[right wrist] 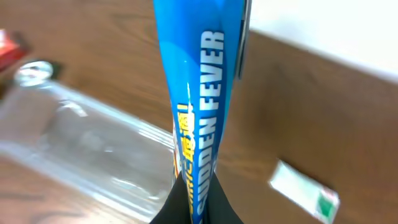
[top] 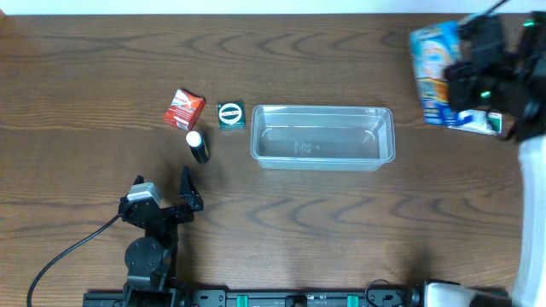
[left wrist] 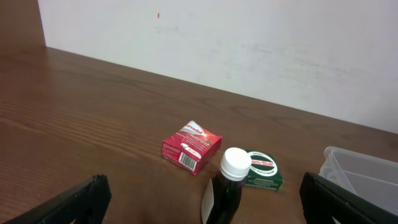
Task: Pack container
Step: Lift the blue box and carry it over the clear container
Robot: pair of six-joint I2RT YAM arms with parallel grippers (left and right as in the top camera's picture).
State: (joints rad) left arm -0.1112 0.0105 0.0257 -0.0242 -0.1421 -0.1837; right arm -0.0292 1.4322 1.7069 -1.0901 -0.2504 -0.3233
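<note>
The robot's right gripper should release the blue box inside the clear container (top: 345,125) (right wrist: 128,145), by the container's far side, toward the white and green box.
The clear container (top: 322,109) lies at the table's middle, with nothing inside it; in the right wrist view its wall (right wrist: 81,143) shows at left. My right gripper (top: 467,72) is at the far right, shut on a blue box (top: 433,68). In the right wrist view the blue box stands edge-on between the pinched fingers (right wrist: 177,208). My left gripper (top: 162,186) stands open near the front left, its fingers (left wrist: 84,199) wide apart, with nothing between them. A dark bottle with a white cap (left wrist: 229,186) stands just ahead of it.
A red packet (top: 183,108) and a green box (top: 230,115) lie left of the container, with the bottle (top: 198,147) in front of them. A white and green box (top: 479,122) lies on the table under the right arm, seen also as the box (right wrist: 305,190) at the lower right in the right wrist view.
</note>
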